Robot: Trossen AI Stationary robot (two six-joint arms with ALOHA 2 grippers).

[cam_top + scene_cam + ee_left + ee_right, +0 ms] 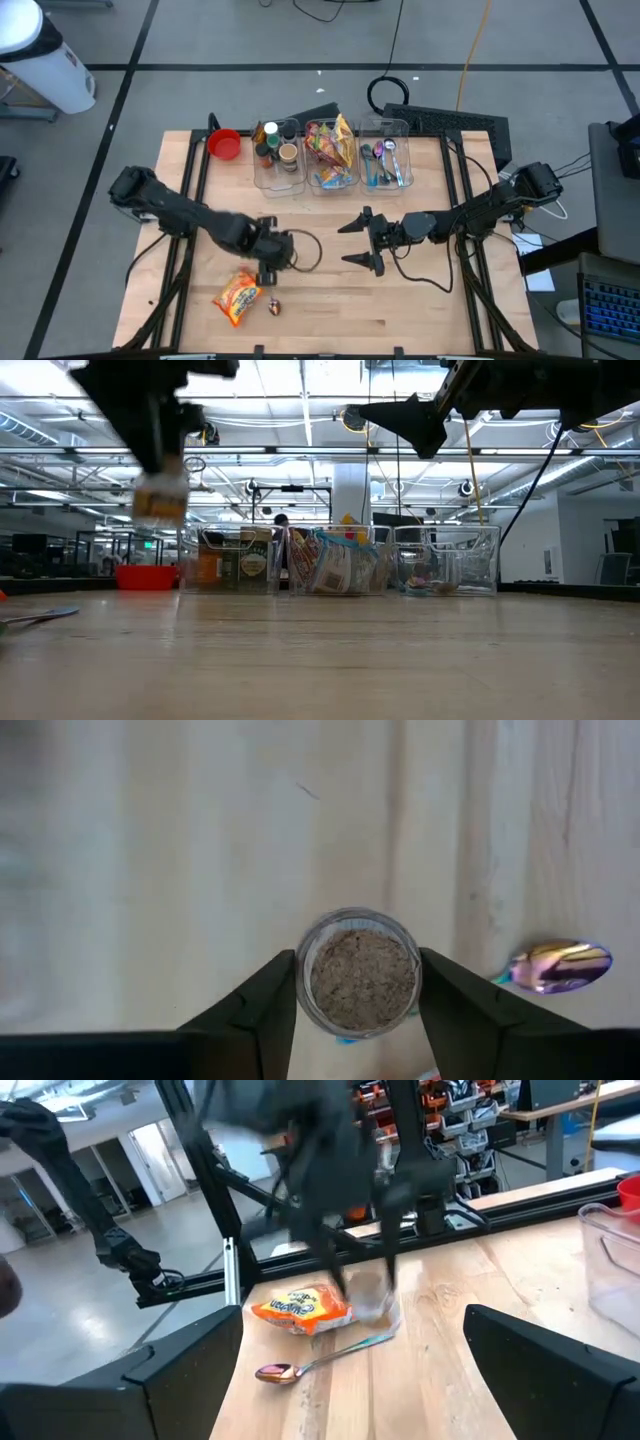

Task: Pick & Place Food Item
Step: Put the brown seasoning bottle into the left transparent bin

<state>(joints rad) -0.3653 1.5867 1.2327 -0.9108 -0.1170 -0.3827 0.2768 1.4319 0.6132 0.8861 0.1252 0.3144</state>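
Observation:
Next, I set the small clear jar in the jar bin just nearer than the tan-lidded jar [268, 171] with my left gripper.
My left gripper [268, 256] is over the table's near left part, shut on a small clear jar [362, 975] of brown grainy stuff. In the low view the jar [160, 495] hangs well above the table. An orange snack bag [237, 297] lies flat on the table just nearer than it, with a shiny spoon [560, 965] beside it. My right gripper [350, 243] is open and empty above the table's middle, its fingers pointing toward the left arm. My left gripper pinches the jar's round wall [302, 982] between its two fingers, one on each side. The fingers point down from above. One round end of the jar faces the wrist camera. The jar is lifted clear of the table.
Three clear bins stand in a row at the far edge: one with jars [277, 150], one with snack packs [332, 150], one with utensils [386, 155]. A red bowl [224, 144] stands to their left. Bare wood lies along the near right.

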